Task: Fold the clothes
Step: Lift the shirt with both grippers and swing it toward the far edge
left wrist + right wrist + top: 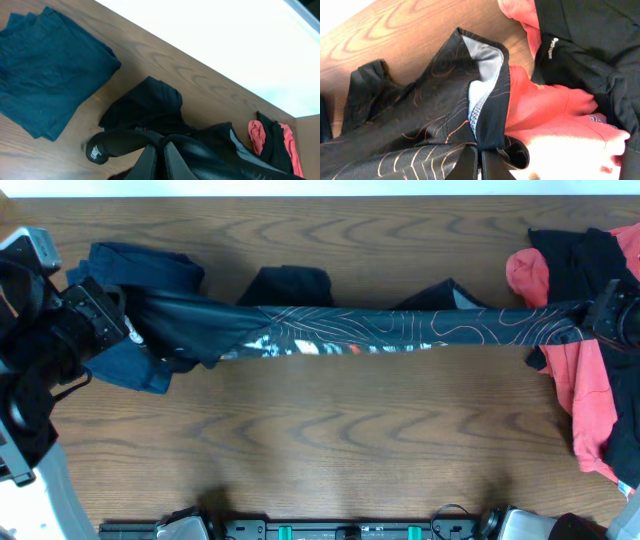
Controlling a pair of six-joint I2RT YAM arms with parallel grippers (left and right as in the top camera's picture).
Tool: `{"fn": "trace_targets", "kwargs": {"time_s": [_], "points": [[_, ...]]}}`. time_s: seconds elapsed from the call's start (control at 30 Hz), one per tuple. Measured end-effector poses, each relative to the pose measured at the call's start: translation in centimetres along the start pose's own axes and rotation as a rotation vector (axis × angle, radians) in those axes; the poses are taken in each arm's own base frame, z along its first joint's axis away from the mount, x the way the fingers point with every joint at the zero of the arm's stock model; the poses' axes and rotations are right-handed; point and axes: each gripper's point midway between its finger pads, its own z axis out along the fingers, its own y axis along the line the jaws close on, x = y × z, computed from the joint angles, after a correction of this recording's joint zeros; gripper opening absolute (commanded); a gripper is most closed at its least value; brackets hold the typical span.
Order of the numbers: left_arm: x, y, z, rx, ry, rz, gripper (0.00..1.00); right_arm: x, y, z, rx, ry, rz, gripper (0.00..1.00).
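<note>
The end of the black garment, now stretched taut across the table, will be released by my right gripper over the left edge of the red and black clothes, where the red cloth borders the bare table (pixel 512 416).
A black garment with thin orange line print (pixel 380 330) is stretched taut across the table between both grippers. My left gripper (pixel 115 320) is shut on its left end; in the left wrist view the jaws (pixel 161 152) pinch black fabric (pixel 210 155). My right gripper (pixel 600 315) is shut on its right end; in the right wrist view the jaws (pixel 479 157) clamp the printed fabric (pixel 420 125), whose grey lining shows.
A folded dark blue garment (pixel 135 270) lies at the left, also seen in the left wrist view (pixel 45 65). The black cloth behind the stretched part is more of the same garment. A pile of red (pixel 585 385) and black clothes (pixel 580 255) sits at the right edge.
</note>
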Motion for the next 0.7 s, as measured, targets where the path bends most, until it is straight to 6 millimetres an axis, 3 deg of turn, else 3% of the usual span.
{"fn": "trace_targets", "kwargs": {"time_s": [0.2,0.43,0.6,0.7], "points": [[0.5,0.2,0.0,-0.006,0.020,-0.009,0.06,-0.2,0.0,0.0,0.001,-0.009,-0.008,0.01],[-0.2,0.3,1.0,0.002,0.024,-0.009,0.06,-3.4,0.3,-0.1,-0.007,-0.133,-0.049,0.01],[-1.5,-0.1,4.5,0.030,0.054,0.016,0.06,-5.2,0.5,0.8,-0.019,-0.169,-0.066,0.01],[-1.7,-1.3,7.8,0.066,0.098,0.070,0.06,-6.1,1.3,2.9,-0.032,-0.152,-0.090,0.01]]}}
